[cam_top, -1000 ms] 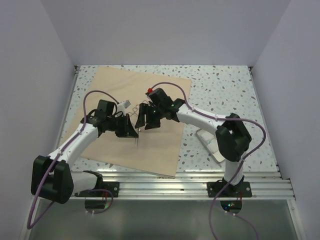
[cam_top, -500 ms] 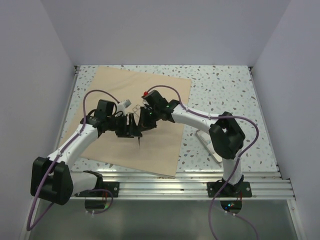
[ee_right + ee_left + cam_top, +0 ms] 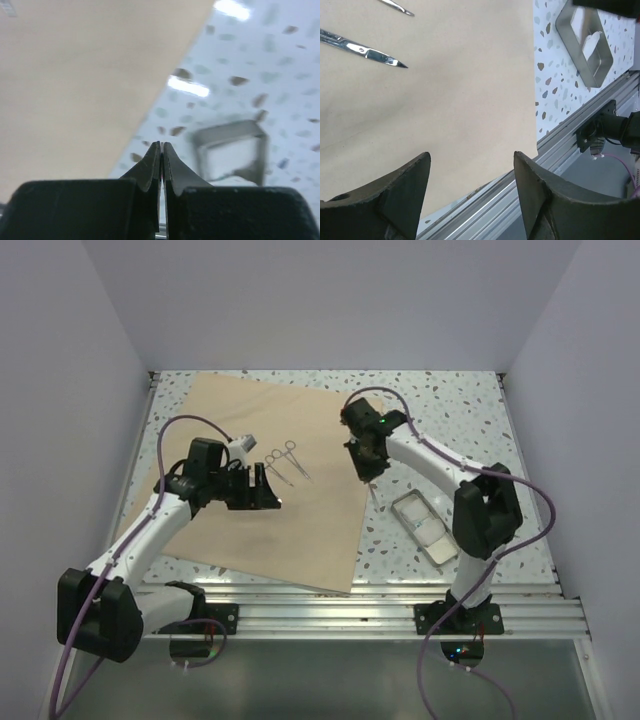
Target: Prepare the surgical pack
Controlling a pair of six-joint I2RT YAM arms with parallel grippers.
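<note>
Next, I close my left gripper on the blades of the metal scissors [image 3: 278, 502] [image 3: 362, 49], near their joint, beside the forceps on the tan sheet.
The surgical pack [image 3: 215, 415] is a wide tan sheet lying flat on the speckled table, also seen in the left wrist view [image 3: 445, 100] and the right wrist view [image 3: 75, 75]. Two metal forceps [image 3: 283, 460] rest on it; their tips [image 3: 370, 52] show ahead of my left gripper. My left gripper [image 3: 268, 490] [image 3: 471, 156] hovers open over the sheet with nothing between its fingers. Over the sheet's right edge, my right gripper [image 3: 370, 478] [image 3: 161, 145] is shut on a thin sliver of an instrument [image 3: 374, 496]; I cannot make out its kind.
A small shiny metal tray [image 3: 398, 506] [image 3: 570, 20] [image 3: 227, 135] sits on the table right of the sheet, with something white inside. An aluminium rail [image 3: 350, 605] runs along the near table edge. White walls close in the left, right and back.
The two grippers met over the sheet's middle. The left one opened, the right one shut, and the right arm swung away to the sheet's right edge. The forceps now lie uncovered.
</note>
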